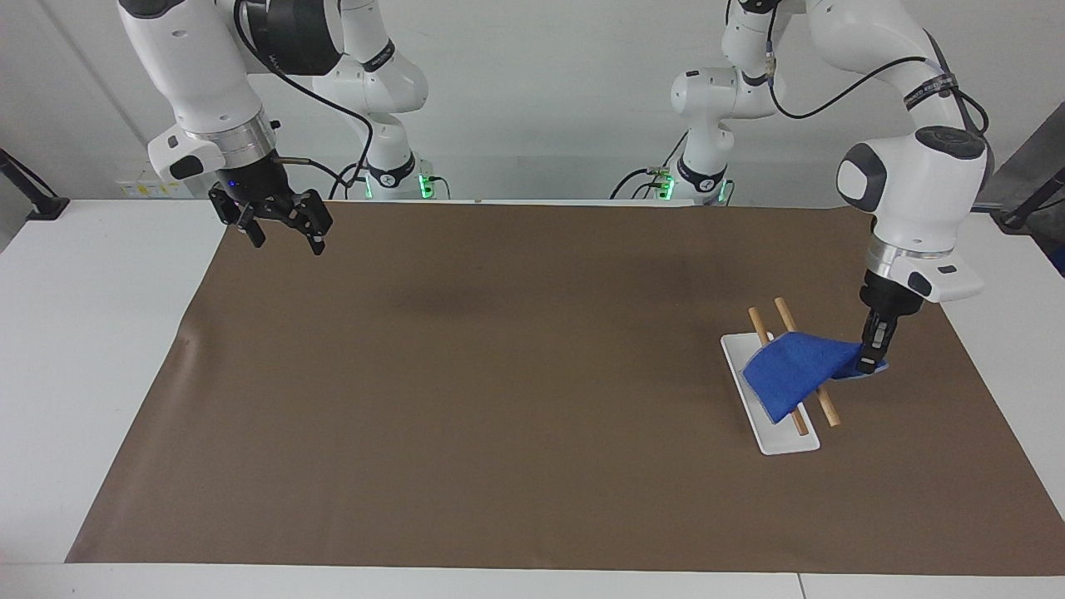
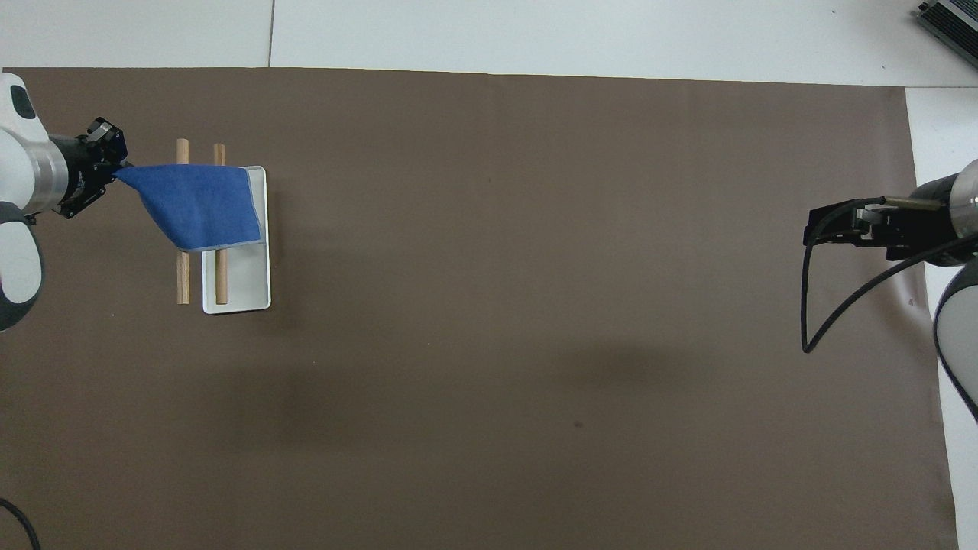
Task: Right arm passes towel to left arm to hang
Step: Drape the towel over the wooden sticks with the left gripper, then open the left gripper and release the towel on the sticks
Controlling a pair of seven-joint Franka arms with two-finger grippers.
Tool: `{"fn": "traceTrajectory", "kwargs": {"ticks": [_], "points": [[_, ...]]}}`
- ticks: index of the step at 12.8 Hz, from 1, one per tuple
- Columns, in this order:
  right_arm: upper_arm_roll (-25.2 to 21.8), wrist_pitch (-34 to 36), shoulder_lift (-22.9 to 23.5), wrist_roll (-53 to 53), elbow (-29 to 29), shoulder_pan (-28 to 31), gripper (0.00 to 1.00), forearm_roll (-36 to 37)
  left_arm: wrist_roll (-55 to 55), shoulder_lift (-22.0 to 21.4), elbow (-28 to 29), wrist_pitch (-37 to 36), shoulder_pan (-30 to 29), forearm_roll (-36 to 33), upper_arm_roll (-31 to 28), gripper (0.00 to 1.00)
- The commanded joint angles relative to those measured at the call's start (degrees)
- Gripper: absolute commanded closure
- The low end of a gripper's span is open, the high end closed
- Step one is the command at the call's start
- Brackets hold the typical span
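My left gripper is going to let go of the blue towel, now draped across the wooden rods of the small rack [image 2: 212,217].
The blue towel [image 1: 789,374] [image 2: 200,205] lies draped over the two wooden rods [image 1: 826,409] [image 2: 182,279] of a small rack with a white base [image 1: 786,441] [image 2: 238,294], toward the left arm's end of the table. My left gripper [image 1: 869,363] [image 2: 113,169] is shut on one corner of the towel, low beside the rack over the mat. My right gripper [image 1: 283,239] [image 2: 811,229] is open and empty, up in the air over the mat's corner at the right arm's end.
A brown mat [image 1: 499,374] [image 2: 535,305] covers most of the white table [image 1: 83,333]. A black cable [image 2: 806,305] loops down from the right arm's wrist.
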State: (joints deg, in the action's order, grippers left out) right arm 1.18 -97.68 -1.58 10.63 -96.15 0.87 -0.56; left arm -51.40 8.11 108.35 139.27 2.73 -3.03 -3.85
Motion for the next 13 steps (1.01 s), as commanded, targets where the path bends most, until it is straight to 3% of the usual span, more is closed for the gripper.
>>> {"fn": "traceTrajectory", "kwargs": {"ticks": [1,10,12,13], "points": [[-0.9,1.5,-0.1,-1.4,-0.2,-1.0,0.0,1.1,3.8,-0.3,4.1,6.3,-1.6,-0.9,0.5,1.0],[-2.5,1.1,0.0,-3.0,-0.3,-1.9,0.0,1.3,4.8,4.1,5.5,12.2,1.1,-0.9,0.7,1.0],[-2.4,1.3,0.0,-3.0,-0.4,-2.3,0.0,1.3,4.8,4.4,5.9,13.3,1.1,-0.9,0.6,0.84],[-2.4,1.4,0.0,-3.0,-0.4,-2.4,0.0,1.3,4.9,4.4,5.7,13.3,0.5,-0.9,0.5,0.66]]}}
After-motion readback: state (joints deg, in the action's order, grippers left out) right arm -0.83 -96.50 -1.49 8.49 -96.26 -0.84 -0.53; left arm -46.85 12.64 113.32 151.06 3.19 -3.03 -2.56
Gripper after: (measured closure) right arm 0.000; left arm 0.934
